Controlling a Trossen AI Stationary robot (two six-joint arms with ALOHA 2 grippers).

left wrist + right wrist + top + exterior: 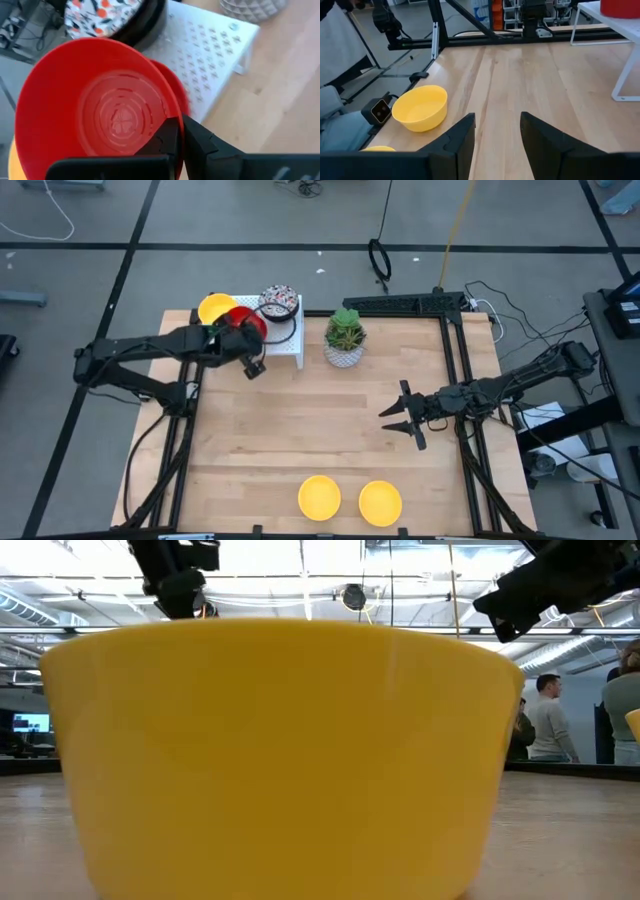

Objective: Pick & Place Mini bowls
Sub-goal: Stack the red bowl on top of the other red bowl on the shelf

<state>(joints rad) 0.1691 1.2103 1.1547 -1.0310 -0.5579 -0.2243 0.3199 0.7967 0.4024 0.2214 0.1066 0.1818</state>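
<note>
The robot's left gripper needs to release the red mini bowl inside the second red bowl on the white rack [245, 324] [149, 106].
My left gripper [240, 340] is at the table's far left, shut on a red mini bowl [246, 325] above the white rack [290, 345]. A second red bowl [172, 85] sits under the first, and a yellow bowl [213, 307] lies behind them. A white floral bowl [279, 301] stands on the rack. Two more yellow bowls [320, 497] [380, 502] rest on their bases near the table's near edge. My right gripper [395, 420] hovers open at mid-right above bare wood, its fingers [497, 125] pointing toward the table's left side. My left gripper [182, 127] pinches the red bowl's rim [176, 114] on the side nearest the wrist, one finger [167, 137] inside the bowl and the other [202, 142] outside. The bowl tilts, its open side facing the wrist camera. Whether it is clear of the red bowl beneath, I cannot tell.
A white pot with a green plant [345, 337] stands right of the rack. A black frame [455, 330] runs along the table's far and right edges. One yellow bowl [280, 760] fills the low view. People [545, 720] stand in the room behind. Bare wood [300, 430] spans the table's middle.
</note>
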